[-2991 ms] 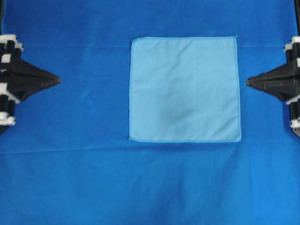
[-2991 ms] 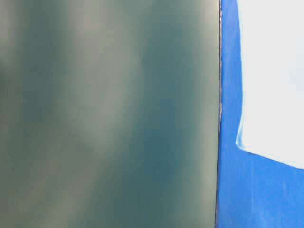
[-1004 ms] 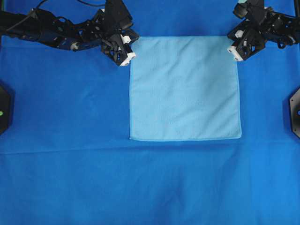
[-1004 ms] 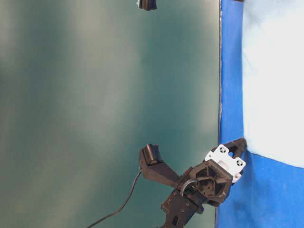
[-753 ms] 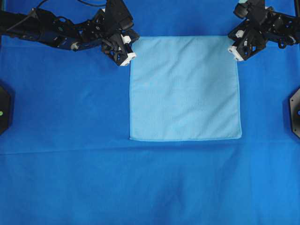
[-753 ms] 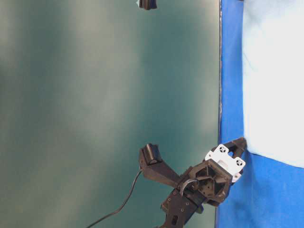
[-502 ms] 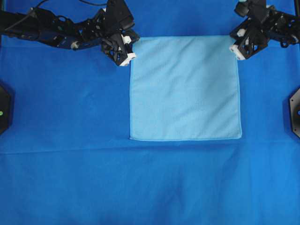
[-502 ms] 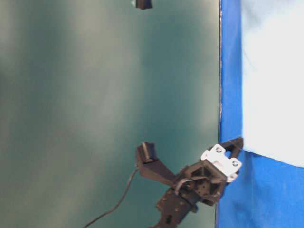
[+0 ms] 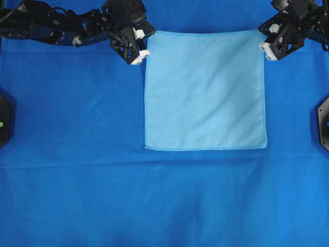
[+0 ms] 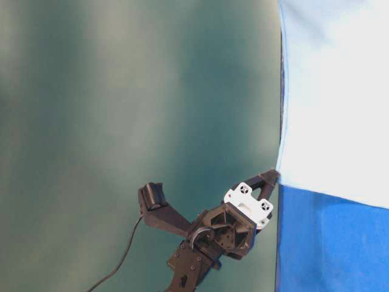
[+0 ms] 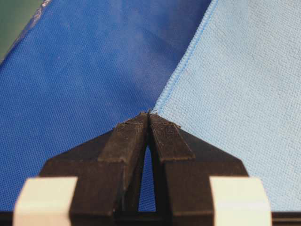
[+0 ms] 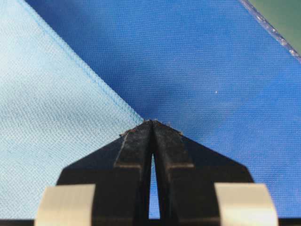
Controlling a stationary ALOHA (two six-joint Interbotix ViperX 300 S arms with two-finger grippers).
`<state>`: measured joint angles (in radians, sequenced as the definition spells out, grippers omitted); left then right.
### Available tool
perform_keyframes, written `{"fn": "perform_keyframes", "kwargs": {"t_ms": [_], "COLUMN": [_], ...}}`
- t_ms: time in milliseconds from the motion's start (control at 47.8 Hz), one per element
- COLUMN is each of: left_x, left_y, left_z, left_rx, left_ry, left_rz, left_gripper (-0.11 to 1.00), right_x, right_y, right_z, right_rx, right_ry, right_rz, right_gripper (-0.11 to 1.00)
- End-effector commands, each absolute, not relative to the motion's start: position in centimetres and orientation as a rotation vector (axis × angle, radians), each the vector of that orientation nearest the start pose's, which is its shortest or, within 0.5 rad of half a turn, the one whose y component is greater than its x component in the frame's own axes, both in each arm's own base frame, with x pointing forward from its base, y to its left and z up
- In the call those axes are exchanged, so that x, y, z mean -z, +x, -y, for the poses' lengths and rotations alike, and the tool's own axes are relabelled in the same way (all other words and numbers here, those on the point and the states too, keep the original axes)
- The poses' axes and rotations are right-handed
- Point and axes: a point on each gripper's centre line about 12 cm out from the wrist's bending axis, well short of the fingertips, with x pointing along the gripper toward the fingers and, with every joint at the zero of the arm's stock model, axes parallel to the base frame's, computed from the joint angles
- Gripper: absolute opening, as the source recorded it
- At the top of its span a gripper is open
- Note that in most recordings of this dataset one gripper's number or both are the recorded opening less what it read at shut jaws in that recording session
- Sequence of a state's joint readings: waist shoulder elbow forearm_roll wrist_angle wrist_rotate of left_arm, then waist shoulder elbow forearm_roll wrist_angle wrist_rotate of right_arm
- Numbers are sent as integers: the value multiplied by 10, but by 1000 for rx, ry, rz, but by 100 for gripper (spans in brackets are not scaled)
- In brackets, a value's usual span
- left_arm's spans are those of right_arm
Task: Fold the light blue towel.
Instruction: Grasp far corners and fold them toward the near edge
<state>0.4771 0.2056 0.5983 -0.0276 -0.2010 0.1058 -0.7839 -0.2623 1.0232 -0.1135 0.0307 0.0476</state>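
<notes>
My right gripper should release its light blue towel corner on the towel's near corner (image 9: 263, 146) along the same side edge.
The light blue towel (image 9: 205, 90) is spread square on the royal-blue cloth (image 9: 77, 154). My left gripper (image 9: 144, 42) is shut on its far left corner, and my right gripper (image 9: 263, 37) is shut on its far right corner. In the left wrist view the closed fingertips (image 11: 149, 114) meet right at the towel (image 11: 235, 84) corner's hem. The right wrist view shows the same: tips (image 12: 153, 123) pinched at the corner of the towel (image 12: 51, 117). In the table-level view the left gripper (image 10: 275, 174) holds the towel (image 10: 334, 103) corner raised past the table's edge.
The royal-blue cloth covers the whole table. Black arm bases sit at the left edge (image 9: 4, 118) and right edge (image 9: 324, 121). Behind the table is a dull green backdrop (image 10: 121, 121). The left arm (image 9: 51, 25) stretches along the far edge.
Both grippers have drawn toward the far edge with the towel's far corners in them. The far hem has lifted, and the near hem has slid slightly away.
</notes>
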Motion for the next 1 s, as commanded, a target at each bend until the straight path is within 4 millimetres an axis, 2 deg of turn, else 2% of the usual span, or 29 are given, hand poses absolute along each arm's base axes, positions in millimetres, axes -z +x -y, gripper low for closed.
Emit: {"fn": "perform_keyframes", "kwargs": {"t_ms": [0, 125, 272, 565, 983], "left_x": [-144, -146, -148, -135, -126], "left_y": [380, 377, 375, 373, 376], "left_z": [-191, -178, -147, -74, 4], "left_rx": [-435, -407, -344, -172, -18], "left_ry": [-50, -51, -48, -16, -66], "left_rz": [-567, -588, -617, -694, -761], "left_gripper": [1, 1, 1, 1, 1], "right_x": [-149, -149, -149, -143, -139], "right_y": [203, 208, 210, 208, 217], "right_z": [196, 182, 156, 88, -1], "right_rx": [709, 672, 615, 481, 277], "right_ry": [238, 250, 282, 407, 540], "right_rz": [-744, -762, -796, -858, -930], "right_gripper": [0, 0, 0, 0, 0]}}
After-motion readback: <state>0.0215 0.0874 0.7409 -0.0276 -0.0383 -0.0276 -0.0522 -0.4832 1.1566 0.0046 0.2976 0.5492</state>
